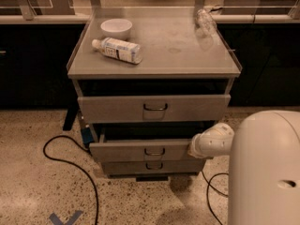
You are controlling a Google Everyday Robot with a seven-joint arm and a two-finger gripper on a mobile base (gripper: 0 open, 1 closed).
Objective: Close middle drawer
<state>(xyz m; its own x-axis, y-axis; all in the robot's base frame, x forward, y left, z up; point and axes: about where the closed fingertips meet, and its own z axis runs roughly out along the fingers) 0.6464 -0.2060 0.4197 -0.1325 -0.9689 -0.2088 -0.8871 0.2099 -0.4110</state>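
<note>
The middle drawer will be pushed in between the top drawer and the lower drawer [152,142] when my gripper lets go of it there.
The middle drawer [140,150] is a low grey front panel with a small wire handle [154,152]. It stands out a little from the grey cabinet, with a dark gap above it. My gripper [193,149] is at the end of my white arm [220,142] and rests against the right end of the drawer's front panel. The drawer's tray is hidden in shadow.
The taller top drawer [154,108] stands slightly out above, and a lower drawer [154,167] sits just below. A white bowl [116,28], a lying labelled bottle [117,49] and a clear bottle [205,20] rest on the cabinet top. Black cables [70,158] run across the floor on both sides.
</note>
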